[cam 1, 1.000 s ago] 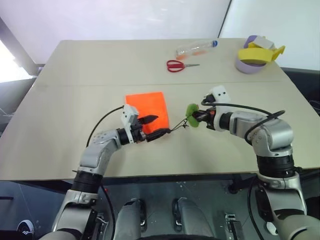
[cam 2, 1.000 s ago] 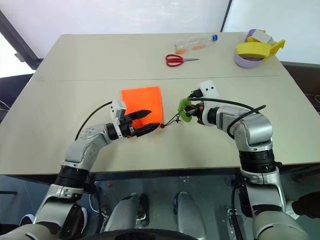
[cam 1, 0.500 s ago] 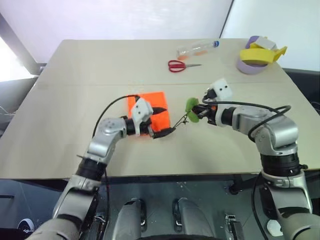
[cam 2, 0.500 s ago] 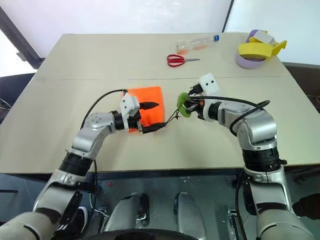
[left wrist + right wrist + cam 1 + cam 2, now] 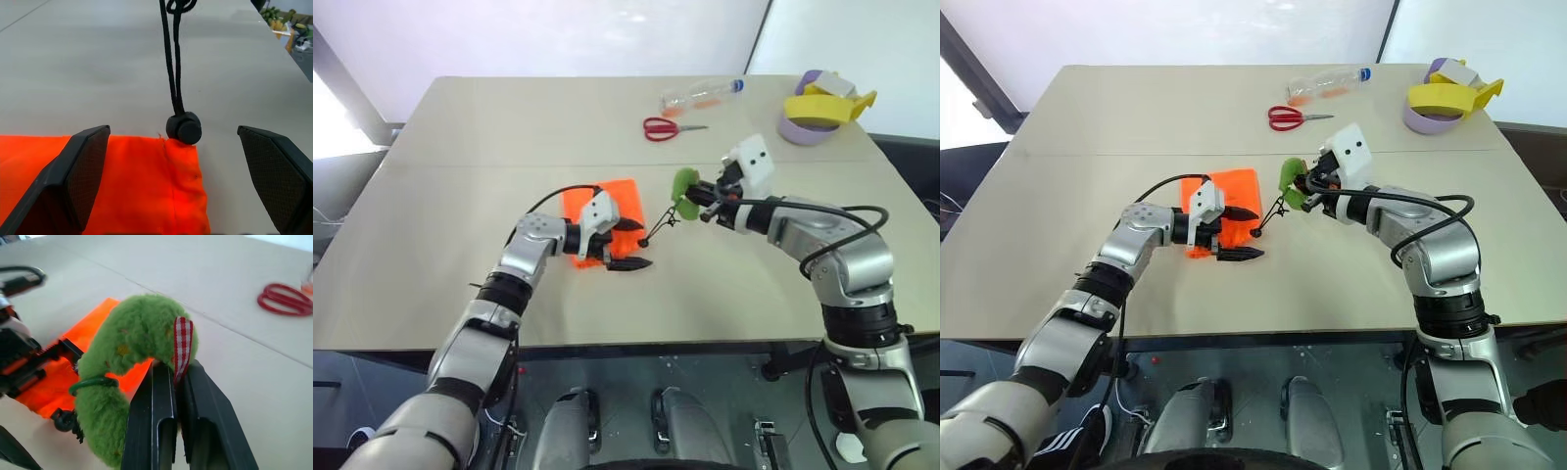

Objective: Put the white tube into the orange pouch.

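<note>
I am reaching across the orange pouch with my left gripper at an angle to the black cord, so I will turn that gripper in line with the cord and grip the stopper (image 5: 644,243).
The orange pouch (image 5: 622,196) lies flat on the table, partly covered by my left wrist. My left gripper (image 5: 628,245) stands open at the pouch's near right corner, one finger on each side of the black cord stopper (image 5: 184,128). From there the black cord (image 5: 169,58) runs up to a fuzzy green C-shaped plush (image 5: 685,183). My right gripper (image 5: 181,377) is shut on the green plush and holds it above the table, just right of the pouch. The white tube is out of view.
Red-handled scissors (image 5: 668,127) and a clear bottle with a blue cap (image 5: 698,95) lie at the back of the table. Purple and yellow tape rolls (image 5: 818,113) sit at the back right corner.
My left gripper has swung forward and to the right, onto the pouch's corner by the cord stopper. My right gripper has risen with the green plush, drawing the cord up.
</note>
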Robot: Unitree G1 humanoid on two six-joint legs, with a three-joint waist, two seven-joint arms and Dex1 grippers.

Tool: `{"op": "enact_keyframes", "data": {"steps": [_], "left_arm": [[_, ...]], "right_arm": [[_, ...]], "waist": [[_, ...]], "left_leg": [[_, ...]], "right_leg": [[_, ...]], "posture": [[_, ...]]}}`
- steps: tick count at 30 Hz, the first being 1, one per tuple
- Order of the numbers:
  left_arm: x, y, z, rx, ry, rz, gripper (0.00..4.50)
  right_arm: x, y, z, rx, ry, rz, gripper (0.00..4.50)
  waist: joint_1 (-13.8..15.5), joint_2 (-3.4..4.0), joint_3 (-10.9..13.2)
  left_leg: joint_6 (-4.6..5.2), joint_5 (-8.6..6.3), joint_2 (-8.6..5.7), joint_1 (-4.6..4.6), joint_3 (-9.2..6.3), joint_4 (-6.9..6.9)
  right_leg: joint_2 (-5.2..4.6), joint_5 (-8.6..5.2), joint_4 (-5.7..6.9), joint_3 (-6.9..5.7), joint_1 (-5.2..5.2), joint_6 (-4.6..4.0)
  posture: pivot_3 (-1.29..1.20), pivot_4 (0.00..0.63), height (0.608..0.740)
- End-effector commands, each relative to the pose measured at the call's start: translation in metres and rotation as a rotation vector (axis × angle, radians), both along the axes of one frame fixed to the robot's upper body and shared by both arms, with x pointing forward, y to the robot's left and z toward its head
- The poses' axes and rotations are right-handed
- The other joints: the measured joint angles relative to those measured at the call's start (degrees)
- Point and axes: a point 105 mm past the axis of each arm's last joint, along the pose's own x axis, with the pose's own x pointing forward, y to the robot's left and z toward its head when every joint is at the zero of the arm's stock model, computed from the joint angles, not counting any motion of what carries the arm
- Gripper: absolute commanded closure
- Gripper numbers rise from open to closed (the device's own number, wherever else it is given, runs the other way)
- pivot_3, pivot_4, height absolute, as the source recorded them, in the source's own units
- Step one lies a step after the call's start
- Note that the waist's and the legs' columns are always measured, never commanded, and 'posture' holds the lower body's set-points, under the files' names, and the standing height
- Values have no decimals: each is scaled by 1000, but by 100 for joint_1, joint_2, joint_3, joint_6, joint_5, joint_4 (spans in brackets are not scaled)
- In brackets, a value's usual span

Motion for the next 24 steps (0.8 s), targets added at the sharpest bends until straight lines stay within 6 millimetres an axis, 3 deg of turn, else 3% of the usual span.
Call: {"op": "enact_keyframes", "data": {"steps": [1,8,12,24], "left_arm": [[2,-3,15,-103,55,-23,29],[4,-4,13,-105,88,-33,29],[4,-6,11,-96,53,-28,1266],[-2,-4,13,-126,26,-19,1266]], "right_arm": [[-5,3,18,-5,-90,26,4500],[-4,2,18,-9,-90,26,4500],[-4,2,15,-19,-81,25,4500],[-2,3,13,-21,-74,21,4500]], "waist": [[-6,0,0],[-13,0,0],[-11,0,0],[-10,0,0]], "left_leg": [[0,0,0,-1,0,0],[0,0,3,-1,-3,0],[0,0,2,-1,-2,1],[1,0,2,-2,-2,2]], "right_leg": [[0,0,0,0,0,0],[6,1,3,-1,-2,2],[2,1,4,-1,-2,1],[-2,1,4,0,-2,1]], "posture": [[0,150,740],[0,150,740],[0,150,740],[0,150,740]]}}
